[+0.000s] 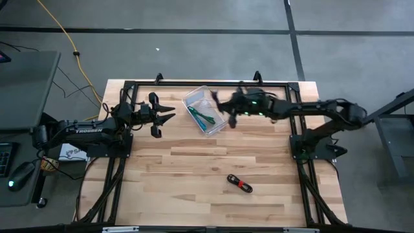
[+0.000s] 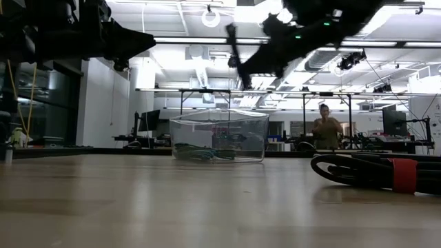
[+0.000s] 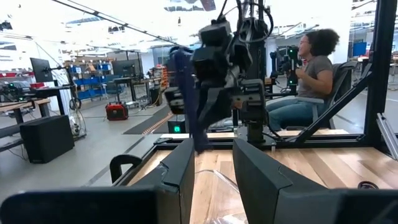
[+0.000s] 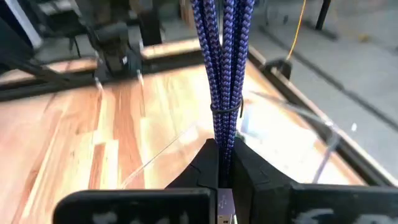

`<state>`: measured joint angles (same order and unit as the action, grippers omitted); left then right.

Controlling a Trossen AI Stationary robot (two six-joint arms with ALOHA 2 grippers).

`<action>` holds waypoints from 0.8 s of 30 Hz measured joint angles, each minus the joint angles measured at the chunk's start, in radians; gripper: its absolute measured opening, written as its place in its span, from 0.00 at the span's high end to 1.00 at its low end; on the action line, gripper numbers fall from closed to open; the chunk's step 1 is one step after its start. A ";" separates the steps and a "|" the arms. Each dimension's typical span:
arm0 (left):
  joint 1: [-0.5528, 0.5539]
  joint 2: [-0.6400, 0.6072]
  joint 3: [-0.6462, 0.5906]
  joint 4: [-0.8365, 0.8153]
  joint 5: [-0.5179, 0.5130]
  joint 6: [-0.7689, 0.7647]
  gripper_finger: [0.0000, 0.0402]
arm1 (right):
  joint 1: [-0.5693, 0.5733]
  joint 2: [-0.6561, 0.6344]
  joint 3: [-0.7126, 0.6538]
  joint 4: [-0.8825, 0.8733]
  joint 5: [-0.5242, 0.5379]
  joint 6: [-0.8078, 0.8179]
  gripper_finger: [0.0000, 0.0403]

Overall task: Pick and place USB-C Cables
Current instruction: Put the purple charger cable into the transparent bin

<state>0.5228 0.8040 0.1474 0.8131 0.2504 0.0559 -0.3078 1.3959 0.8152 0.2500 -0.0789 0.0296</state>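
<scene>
Next, I set the purple cable bundle down in the clear bin [image 1: 206,110] next to the green cable with my right gripper.
A purple braided USB-C cable bundle [image 4: 224,62] is in my right gripper [image 4: 224,163], which is shut on it above the clear plastic bin [image 1: 194,97]. The bundle also shows as a dark strip in the low view [image 2: 236,55] and in the left wrist view [image 3: 186,99]. Green and teal cables [image 1: 204,118] lie on the bin's floor. A black cable with a red band [image 1: 239,184] lies on the table near the front. My left gripper [image 1: 167,114] waits open, left of the bin. My right gripper pinches the purple cable bundle near one end [image 4: 222,138] between its two fingers. The fingers reach from the table's right side. The rest of the bundle stands out straight past the fingertips. It is lifted clear, high above the bin [image 2: 219,136].
The bin sits at the far middle of the wooden table [image 1: 194,162], inside a black frame [image 1: 194,83]. The black cable [image 2: 375,172] lies close to the low camera. A seated person [image 3: 308,68] is beyond the table's right side.
</scene>
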 joint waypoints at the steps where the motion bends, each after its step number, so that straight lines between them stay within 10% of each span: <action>1: 0.000 0.000 0.000 0.000 0.000 0.000 0.78 | 0.005 0.035 0.043 -0.035 0.000 0.010 1.00; 24: 0.000 0.000 0.000 0.000 0.000 -0.027 0.78 | 0.006 0.578 0.582 -0.592 0.081 0.151 1.00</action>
<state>0.5228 0.8040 0.1474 0.8127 0.2508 0.0284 -0.3015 1.9743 1.3976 -0.3418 0.0017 0.1810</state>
